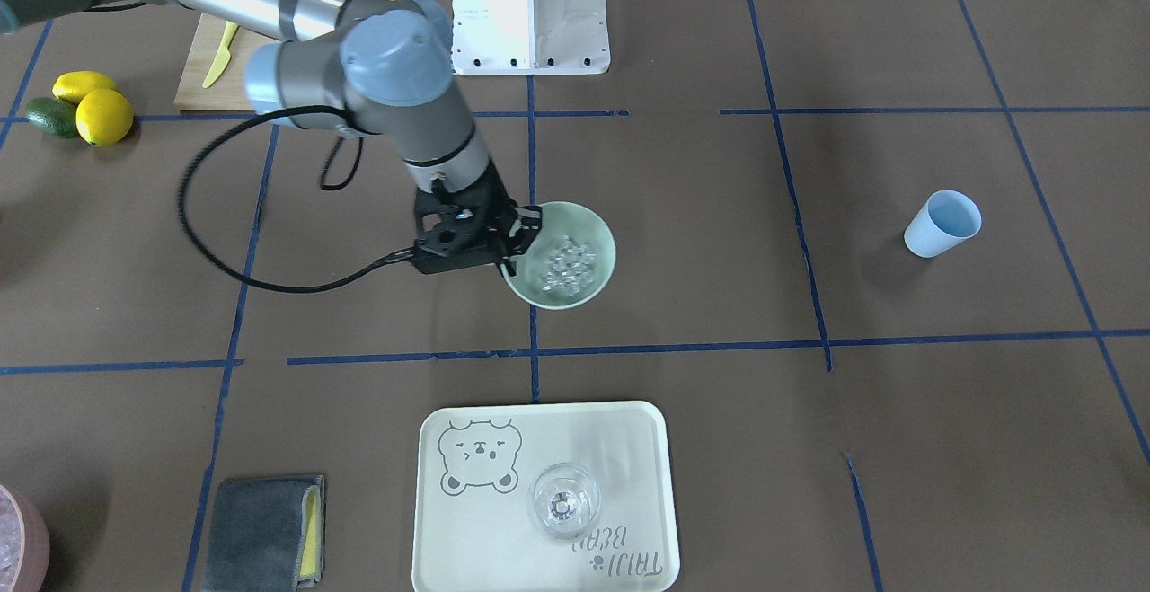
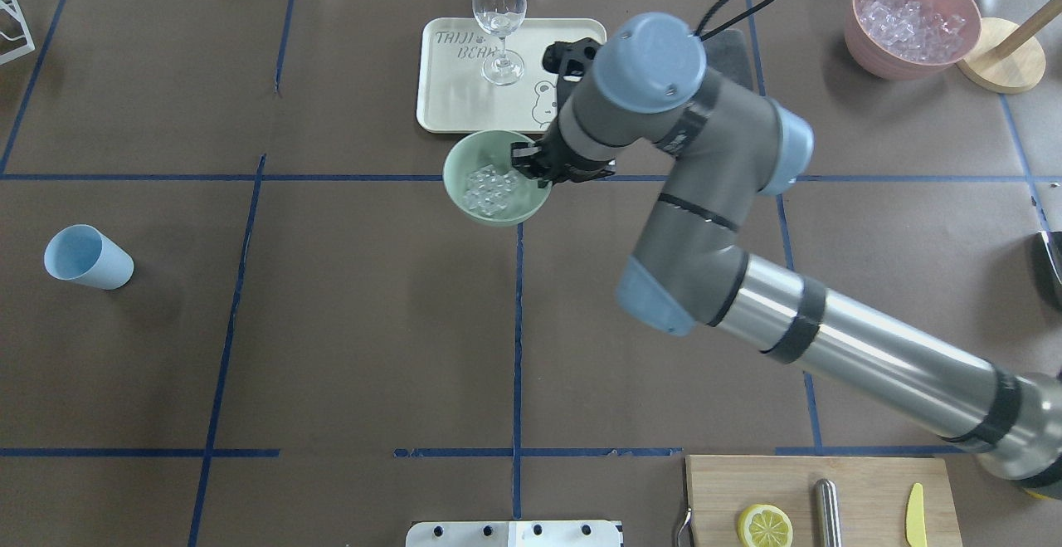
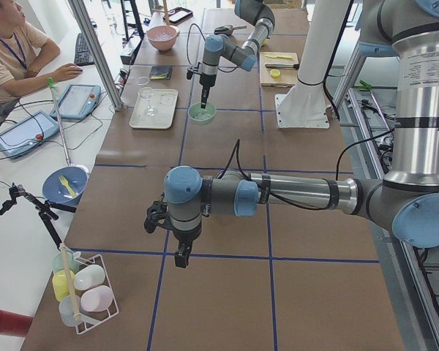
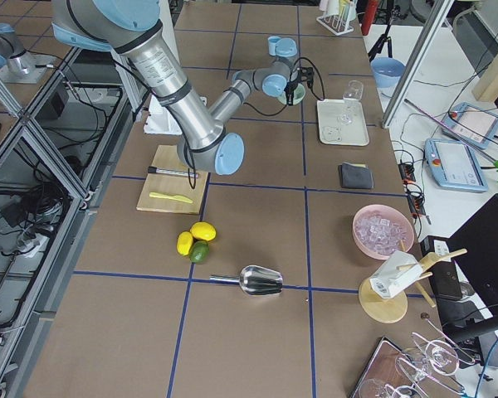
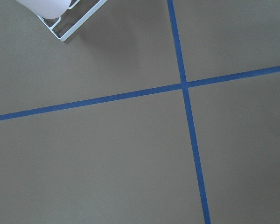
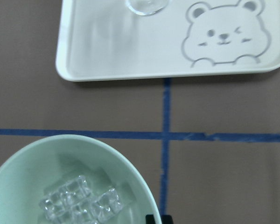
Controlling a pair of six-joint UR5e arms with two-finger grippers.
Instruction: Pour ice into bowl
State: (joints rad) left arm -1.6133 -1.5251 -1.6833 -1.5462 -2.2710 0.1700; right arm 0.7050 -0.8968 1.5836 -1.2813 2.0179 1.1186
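Note:
The mint-green bowl will go down from my right gripper onto the bare table [image 1: 120, 251] between the lemons and the pink container.
The pale mint-green bowl [image 1: 597, 234] is held up above the table's middle, just short of the tray. It holds a handful of clear ice cubes [image 1: 566, 265]. Bowl [image 2: 465, 167] and ice [image 2: 489, 187] also show in the overhead view. My right gripper [image 1: 519, 240] comes straight down on the bowl's rim, one finger inside and one outside, shut on it. In the right wrist view the bowl [image 6: 18, 186] and ice [image 6: 79, 204] fill the lower left. The light blue cup [image 2: 87, 257] stands empty far off. My left gripper [image 3: 181, 256] hangs over bare table, wide open.
A cream bear tray [image 1: 629, 448] with a clear wine glass [image 1: 564, 500] lies beyond the bowl. A pink container of crushed ice [image 2: 913, 20], a cutting board [image 2: 821, 501], lemons [image 1: 94, 107] and a grey cloth [image 1: 265, 529] lie around the edges.

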